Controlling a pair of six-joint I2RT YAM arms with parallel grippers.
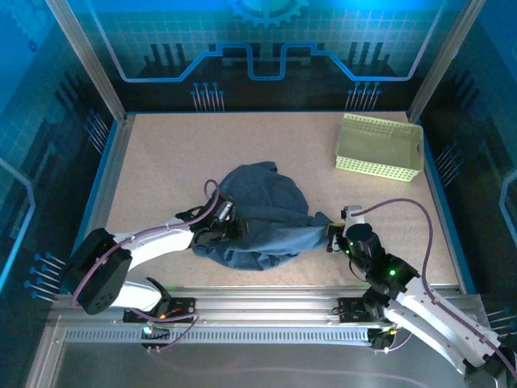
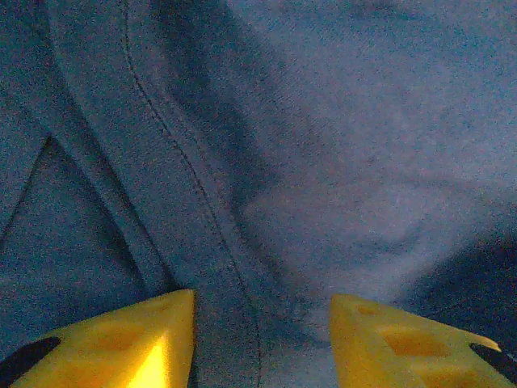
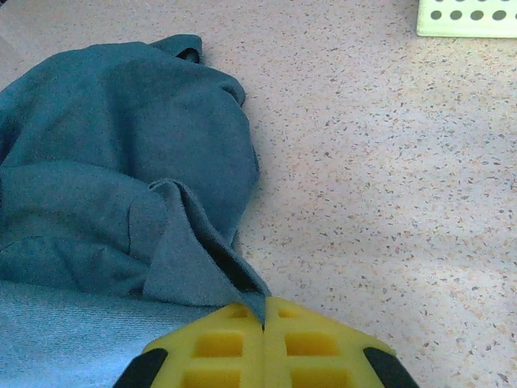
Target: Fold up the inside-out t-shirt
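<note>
Next, I let go of the raised fold on the right edge of the crumpled t-shirt heap [image 1: 283, 250] with my right gripper, toward the side of the basket.
The inside-out t-shirt [image 1: 262, 212] lies crumpled in a dark slate-blue heap at the middle of the table's near half. My left gripper [image 1: 235, 228] presses into its left side. In the left wrist view its yellow fingers [image 2: 145, 339] stand apart, the gripper [image 2: 262, 343] open over a stitched seam of the t-shirt [image 2: 323, 121]. My right gripper [image 1: 332, 239] is at the heap's right end. In the right wrist view that gripper [image 3: 265, 322] is shut on a thin corner of the t-shirt [image 3: 121, 162], whose hem runs taut into the closed fingers.
A pale yellow-green perforated basket [image 1: 380, 145] stands at the back right, its rim [image 3: 467, 18] also in the right wrist view. Bare speckled table [image 1: 161, 162] stretches to the left, behind and to the right of the shirt. Metal posts frame the table's edges.
</note>
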